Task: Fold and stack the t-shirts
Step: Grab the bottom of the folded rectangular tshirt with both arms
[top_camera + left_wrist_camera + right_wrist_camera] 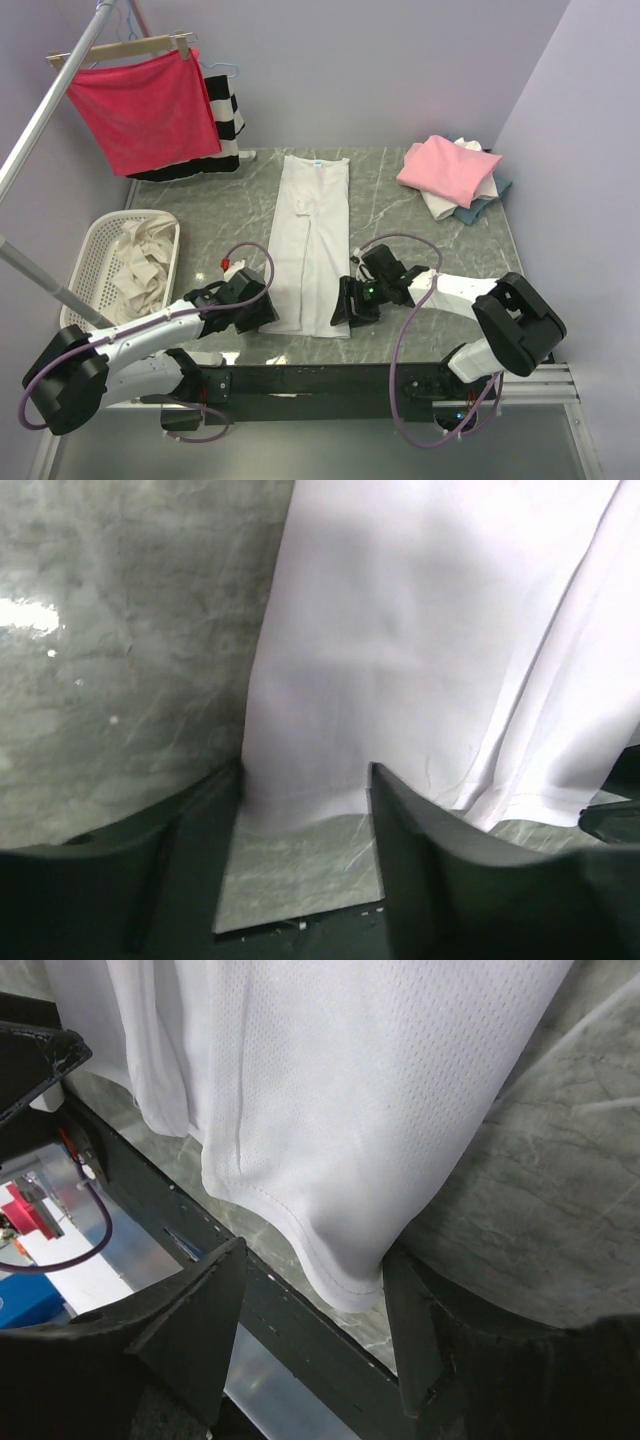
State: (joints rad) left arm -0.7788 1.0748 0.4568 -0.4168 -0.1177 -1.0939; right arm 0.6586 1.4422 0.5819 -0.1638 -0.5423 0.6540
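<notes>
Next, my left gripper grips the t-shirt's side edge farther in before folding (262, 765) it over, as the white t-shirt's hem corner lies barely between its open fingers.
A white t-shirt (312, 240), folded lengthwise into a long strip, lies down the middle of the table, its neck label at the far end. My left gripper (266, 312) is open at the strip's near left corner, and the hem (300, 815) lies just between its fingertips. My right gripper (347, 305) is open at the near right corner, with the corner of the hem (345, 1285) between its fingers (420, 1330). A stack of folded shirts, pink (450, 168) on white and blue-grey, sits at the far right.
A white basket (92, 262) holding crumpled pale cloth stands at the left. A red cloth on a wooden hanger (145, 110) and a striped garment (228, 125) hang at the back left. The table's near edge (300, 1330) runs right under both grippers.
</notes>
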